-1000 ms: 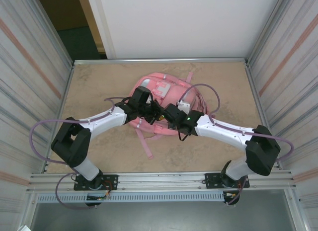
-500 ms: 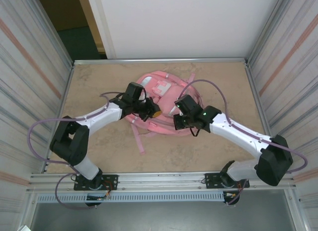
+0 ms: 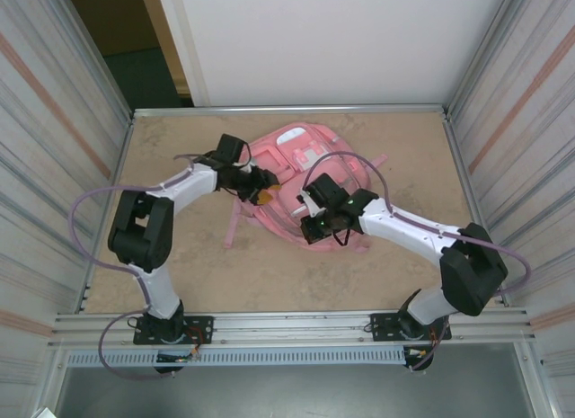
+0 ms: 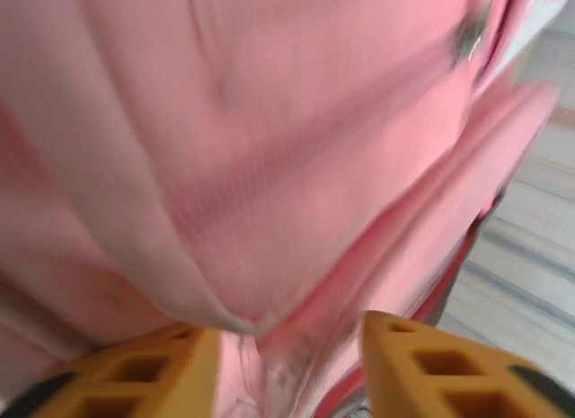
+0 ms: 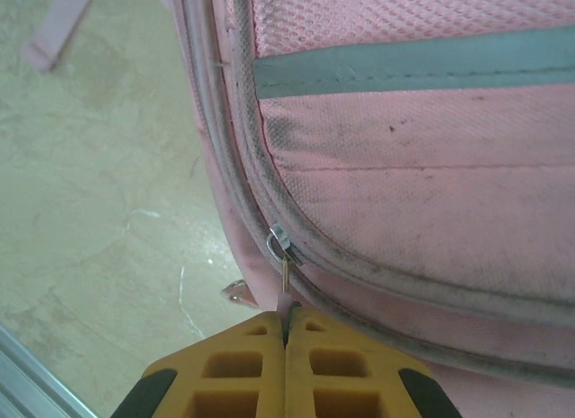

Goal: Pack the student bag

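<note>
I need to first pinch the pocket's edge nearer the slider (image 5: 248,103) with my left gripper, as it is at a loose fold far from the slider my right gripper holds.
The student bag (image 3: 310,166), a large pink backpack, lies flat in the middle of the table. My left gripper (image 3: 263,190) is at its left edge. In the left wrist view its yellow fingers (image 4: 153,369) stand apart, with a loose fold of pink fabric (image 4: 269,121) hanging between them, untouched. My right gripper (image 3: 312,229) is at the bag's near edge, shut on the small pink pull tab (image 5: 287,303) of a zipper slider (image 5: 280,240). That slider sits on a grey, dirty zip line curving round the bag's panel (image 5: 404,211).
A loose pink strap (image 3: 234,224) trails off the bag's left side onto the beige tabletop (image 3: 180,256). Corrugated metal walls (image 3: 54,148) close in left and right, and a metal rail (image 3: 287,326) runs along the near edge.
My left gripper has opened and let go of the bag's fabric. My left gripper has shifted left and slightly toward the back of the table, my right gripper slightly toward the front, the bag turning. The right gripper stays shut.
</note>
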Action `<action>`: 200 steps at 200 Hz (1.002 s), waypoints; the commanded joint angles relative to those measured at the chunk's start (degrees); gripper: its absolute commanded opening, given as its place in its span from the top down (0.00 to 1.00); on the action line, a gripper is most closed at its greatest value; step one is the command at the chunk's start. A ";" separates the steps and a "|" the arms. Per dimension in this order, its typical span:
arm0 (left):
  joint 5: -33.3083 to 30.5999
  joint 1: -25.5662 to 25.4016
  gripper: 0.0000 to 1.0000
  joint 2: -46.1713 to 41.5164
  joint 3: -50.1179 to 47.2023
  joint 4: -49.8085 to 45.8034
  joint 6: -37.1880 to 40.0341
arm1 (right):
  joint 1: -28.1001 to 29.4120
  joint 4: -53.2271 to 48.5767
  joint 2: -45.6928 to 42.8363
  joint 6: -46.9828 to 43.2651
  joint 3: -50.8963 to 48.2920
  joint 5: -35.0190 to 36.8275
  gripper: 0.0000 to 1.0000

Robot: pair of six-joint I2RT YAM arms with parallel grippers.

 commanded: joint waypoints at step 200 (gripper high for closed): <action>-14.30 -19.11 1.00 -14.33 -17.82 20.84 -26.15 | 6.09 6.97 -4.99 8.46 -6.34 8.54 0.65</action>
